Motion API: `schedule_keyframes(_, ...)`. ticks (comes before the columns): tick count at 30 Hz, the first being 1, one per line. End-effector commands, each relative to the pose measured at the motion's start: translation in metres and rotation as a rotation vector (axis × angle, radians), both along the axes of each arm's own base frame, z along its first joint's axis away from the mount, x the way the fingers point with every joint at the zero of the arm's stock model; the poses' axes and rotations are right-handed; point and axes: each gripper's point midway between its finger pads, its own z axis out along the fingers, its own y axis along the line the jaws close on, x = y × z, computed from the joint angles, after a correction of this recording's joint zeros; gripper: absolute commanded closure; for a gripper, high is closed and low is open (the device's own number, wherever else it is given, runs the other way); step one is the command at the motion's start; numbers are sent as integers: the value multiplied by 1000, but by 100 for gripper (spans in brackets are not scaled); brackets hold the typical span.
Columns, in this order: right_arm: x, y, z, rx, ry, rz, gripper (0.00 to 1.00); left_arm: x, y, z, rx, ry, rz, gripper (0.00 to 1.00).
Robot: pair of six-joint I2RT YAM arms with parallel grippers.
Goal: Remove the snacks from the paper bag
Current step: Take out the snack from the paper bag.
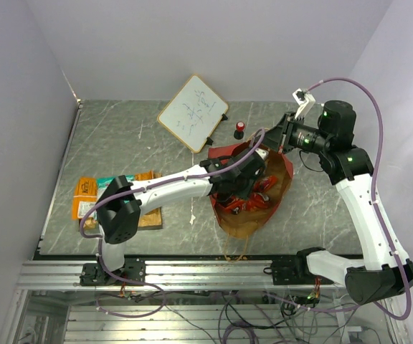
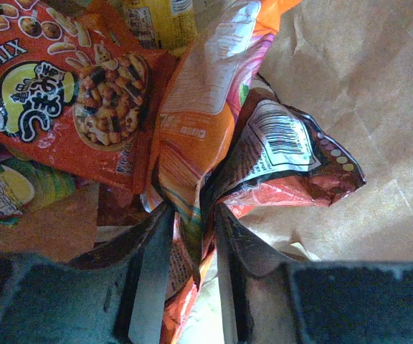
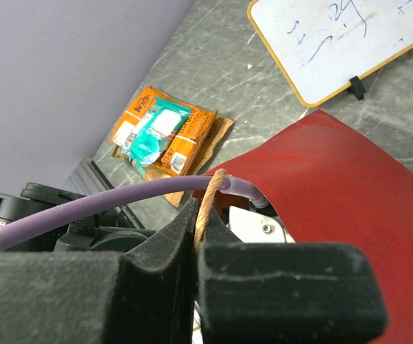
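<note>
The barcoded red packet's gathered side bunches into my left gripper along with the orange snack packet, so I will open it and pinch the orange snack packet alone (image 2: 185, 163).
The red paper bag (image 1: 278, 175) stands open in the middle of the table, its brown inside (image 2: 364, 100) showing. My left gripper (image 2: 190, 215) is deep inside the bag, shut on an orange snack packet (image 2: 192, 122). Around it lie a red mix packet (image 2: 63, 93), a barcoded red packet (image 2: 292, 158) and a yellow one (image 2: 160, 21). My right gripper (image 3: 201, 215) is shut on the bag's twisted handle (image 3: 208, 204) at the rim, holding it up; it shows in the top view (image 1: 278, 140). Orange and teal snacks (image 1: 113, 188) lie on the table at the left, also in the right wrist view (image 3: 160, 129).
A white whiteboard (image 1: 194, 112) lies tilted at the back. A small red-capped object (image 1: 240, 128) stands beside it. The left arm's purple cable (image 3: 120, 201) crosses in front of the right gripper. The table's near edge is a metal rail (image 1: 206, 272).
</note>
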Motion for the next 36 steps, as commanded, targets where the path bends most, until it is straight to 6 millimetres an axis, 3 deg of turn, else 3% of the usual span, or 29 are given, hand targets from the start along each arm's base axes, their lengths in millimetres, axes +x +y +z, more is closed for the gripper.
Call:
schedule_keyframes(1, -4, 2, 6, 4, -16, 19, 100, 9, -10, 15, -35, -23, 0, 60)
schedule_keyframes(5, -4, 2, 3, 1, -11, 21, 100, 11, -11, 16, -29, -25, 3, 70)
schedule_keyframes(8, -4, 2, 3, 5, -9, 21, 100, 10, -10, 20, -39, -31, 2, 67)
schedule_keyframes(14, -5, 2, 1, 5, -6, 23, 100, 5, -2, 7, -12, -2, 12, 60)
schedule_keyframes(19, -5, 2, -1, 6, -2, 22, 100, 4, 2, 11, -32, -15, 17, 54)
schedule_keyframes(31, -2, 3, -3, 9, 4, 24, 100, 2, -1, -29, 62, 37, -23, 53)
schedule_keyframes(36, -2, 3, -3, 11, 3, 22, 100, 3, -5, -31, 81, 36, -46, 58)
